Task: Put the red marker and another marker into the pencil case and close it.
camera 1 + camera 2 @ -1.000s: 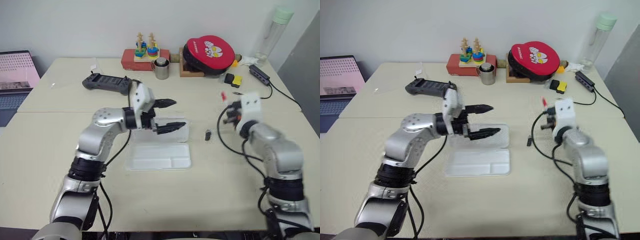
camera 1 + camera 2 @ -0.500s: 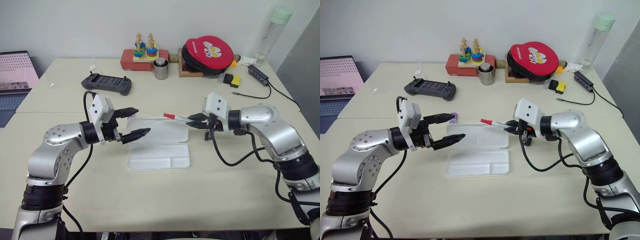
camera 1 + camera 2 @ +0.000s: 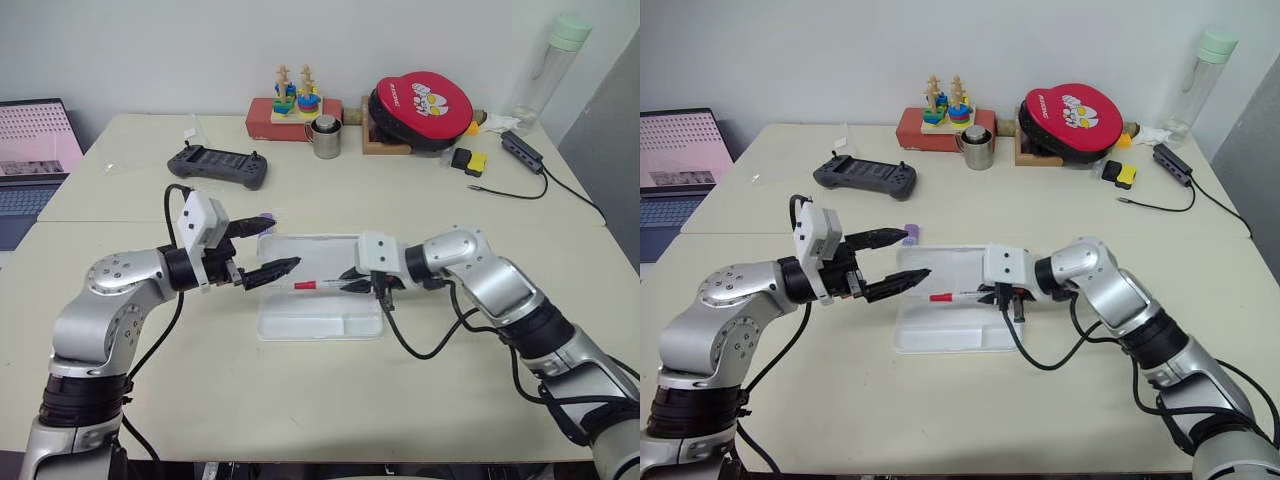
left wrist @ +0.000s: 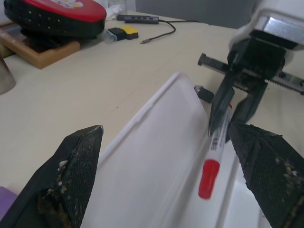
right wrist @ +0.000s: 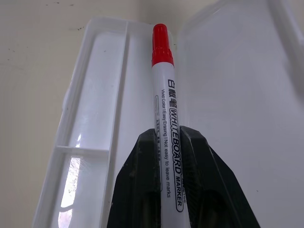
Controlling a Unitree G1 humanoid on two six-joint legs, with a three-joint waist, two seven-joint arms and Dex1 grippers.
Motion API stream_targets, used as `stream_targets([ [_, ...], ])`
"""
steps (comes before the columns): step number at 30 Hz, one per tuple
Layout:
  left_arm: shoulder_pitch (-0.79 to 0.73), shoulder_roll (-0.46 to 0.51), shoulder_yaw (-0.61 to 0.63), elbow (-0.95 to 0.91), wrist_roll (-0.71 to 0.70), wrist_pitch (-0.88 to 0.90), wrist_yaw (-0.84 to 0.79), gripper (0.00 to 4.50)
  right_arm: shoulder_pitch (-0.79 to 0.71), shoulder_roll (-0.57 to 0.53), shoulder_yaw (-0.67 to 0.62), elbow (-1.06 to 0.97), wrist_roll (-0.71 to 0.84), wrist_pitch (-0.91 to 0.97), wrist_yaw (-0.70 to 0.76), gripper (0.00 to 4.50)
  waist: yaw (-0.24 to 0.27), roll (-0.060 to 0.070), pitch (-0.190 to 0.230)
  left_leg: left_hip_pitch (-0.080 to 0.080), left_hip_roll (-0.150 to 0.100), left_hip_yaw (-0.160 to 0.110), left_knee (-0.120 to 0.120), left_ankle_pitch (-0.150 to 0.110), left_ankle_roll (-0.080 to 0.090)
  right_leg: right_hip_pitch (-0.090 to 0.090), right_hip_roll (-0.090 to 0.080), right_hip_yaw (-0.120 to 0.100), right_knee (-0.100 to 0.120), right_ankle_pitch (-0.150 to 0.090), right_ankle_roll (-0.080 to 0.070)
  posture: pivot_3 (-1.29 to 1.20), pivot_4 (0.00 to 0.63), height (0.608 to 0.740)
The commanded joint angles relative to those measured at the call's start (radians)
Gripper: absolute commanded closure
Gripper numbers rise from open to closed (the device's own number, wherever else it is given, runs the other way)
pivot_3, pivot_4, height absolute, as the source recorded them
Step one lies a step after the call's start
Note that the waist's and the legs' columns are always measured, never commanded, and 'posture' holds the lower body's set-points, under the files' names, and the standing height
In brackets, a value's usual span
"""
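The robot's left gripper needs to next move to the purple marker behind the corner of the pencil case and close on the marker's body (image 3: 267, 230) just under the cap.
The pencil case (image 3: 320, 322) lies open at the table's middle, its lid flat behind the tray. My right gripper (image 3: 349, 286) is shut on the red marker (image 3: 322, 285), holding it level and low over the case. The red cap (image 5: 160, 45) points left, about along the seam between tray and lid. I cannot tell whether the marker touches the plastic. My left gripper (image 3: 282, 243) hovers open at the case's left end with nothing between its fingers. The purple marker (image 3: 908, 231) lies on the table just behind the case's back left corner, beside the left gripper's far finger.
A small dark stubby object (image 4: 204, 92) lies by the case's right end. Along the back stand a game controller (image 3: 217, 165), a metal cup (image 3: 323, 137), a toy box (image 3: 290, 108), a red round pouch (image 3: 420, 97), a bottle (image 3: 545, 70) and a cabled hub (image 3: 520, 150). A laptop (image 3: 35, 140) sits far left.
My right gripper swung from the right side leftward and down, bringing the red marker over the open case. My left gripper drew back left off the case, then held still.
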Motion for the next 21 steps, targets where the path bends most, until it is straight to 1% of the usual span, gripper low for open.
stream_targets([
  [1, -0.021, -0.016, 0.015, 0.011, -0.001, 0.011, 0.055, 0.00, -0.018, 0.026, 0.000, -0.013, -0.023, 0.023, -0.010, 3.52, 0.000, 0.000, 0.000, 0.000, 0.000, 0.000, 0.000, 0.000, 0.000, 0.000, 0.000, 0.000, 0.000, 0.000, 0.000, 0.00, 0.150, 0.740],
  [2, -0.025, -0.022, 0.023, 0.015, -0.007, 0.019, 0.071, 0.00, -0.016, 0.032, 0.001, -0.015, -0.024, 0.028, -0.009, 3.47, 0.000, 0.000, 0.000, 0.000, 0.000, 0.000, 0.000, 0.000, 0.000, 0.000, 0.000, 0.000, 0.000, 0.000, 0.000, 0.00, 0.150, 0.740],
  [4, -0.030, -0.031, 0.031, 0.018, -0.015, 0.027, 0.095, 0.00, -0.011, 0.039, 0.001, -0.020, -0.026, 0.033, -0.004, 3.01, 0.000, 0.000, 0.000, 0.000, 0.000, 0.000, 0.000, 0.000, 0.000, 0.000, 0.000, 0.000, 0.000, 0.000, 0.000, 0.00, 0.150, 0.740],
  [7, -0.052, -0.051, 0.043, 0.031, -0.026, 0.046, 0.140, 0.00, -0.009, 0.050, -0.007, -0.025, -0.023, 0.040, 0.001, 2.18, 0.000, 0.000, 0.000, 0.000, 0.000, 0.000, 0.000, 0.000, 0.000, 0.000, 0.000, 0.000, 0.000, 0.000, 0.000, 0.00, 0.150, 0.740],
  [10, -0.075, -0.069, 0.055, 0.060, -0.009, 0.042, 0.194, 0.00, -0.012, 0.056, -0.026, -0.037, -0.006, 0.052, 0.006, 1.55, -0.001, 0.000, 0.000, 0.000, 0.000, 0.000, 0.000, 0.000, 0.000, 0.000, 0.000, 0.000, 0.000, 0.000, 0.000, 0.00, 0.150, 0.740],
  [11, -0.090, -0.077, 0.065, 0.080, -0.001, 0.043, 0.225, 0.00, -0.014, 0.062, -0.046, -0.051, 0.018, 0.067, 0.010, 1.39, -0.001, 0.000, 0.000, 0.000, 0.000, 0.000, 0.000, 0.000, 0.000, 0.000, 0.000, 0.000, 0.000, 0.000, 0.000, 0.00, 0.150, 0.740],
  [13, -0.120, -0.087, 0.082, 0.123, 0.015, 0.040, 0.279, 0.00, -0.025, 0.087, -0.115, -0.094, 0.104, 0.129, 0.013, 0.94, -0.001, 0.000, 0.000, 0.000, 0.000, 0.000, 0.000, 0.000, 0.000, 0.000, 0.000, 0.000, 0.000, 0.000, 0.000, 0.00, 0.150, 0.740],
  [15, -0.153, -0.098, 0.086, 0.173, 0.043, 0.044, 0.346, 0.00, -0.048, 0.119, -0.189, -0.124, 0.179, 0.188, -0.010, 0.43, -0.001, 0.000, 0.000, 0.000, 0.000, -0.001, 0.001, 0.000, 0.000, 0.000, 0.000, 0.000, 0.001, 0.000, 0.000, 0.00, 0.150, 0.740],
  [16, -0.167, -0.103, 0.083, 0.197, 0.056, 0.054, 0.374, 0.00, -0.061, 0.129, -0.213, -0.128, 0.193, 0.201, -0.028, 0.18, -0.001, 0.000, 0.000, 0.000, 0.000, -0.001, 0.001, 0.000, 0.000, -0.001, 0.000, -0.001, 0.001, 0.000, 0.000, 0.00, 0.150, 0.740],
  [17, -0.175, -0.104, 0.068, 0.217, 0.075, 0.058, 0.392, 0.00, -0.074, 0.141, -0.235, -0.126, 0.193, 0.202, -0.056, 0.01, -0.001, 0.000, 0.000, 0.000, 0.000, -0.001, 0.001, 0.000, 0.000, -0.001, 0.000, -0.001, 0.001, 0.000, 0.000, 0.00, 0.150, 0.740],
  [21, -0.183, -0.110, 0.015, 0.254, 0.121, 0.078, 0.409, 0.00, -0.101, 0.158, -0.273, -0.127, 0.198, 0.220, -0.116, 0.01, -0.002, 0.000, 0.000, 0.000, -0.001, -0.001, 0.000, 0.000, 0.000, -0.001, 0.000, -0.001, 0.001, 0.000, 0.000, 0.00, 0.150, 0.740],
])
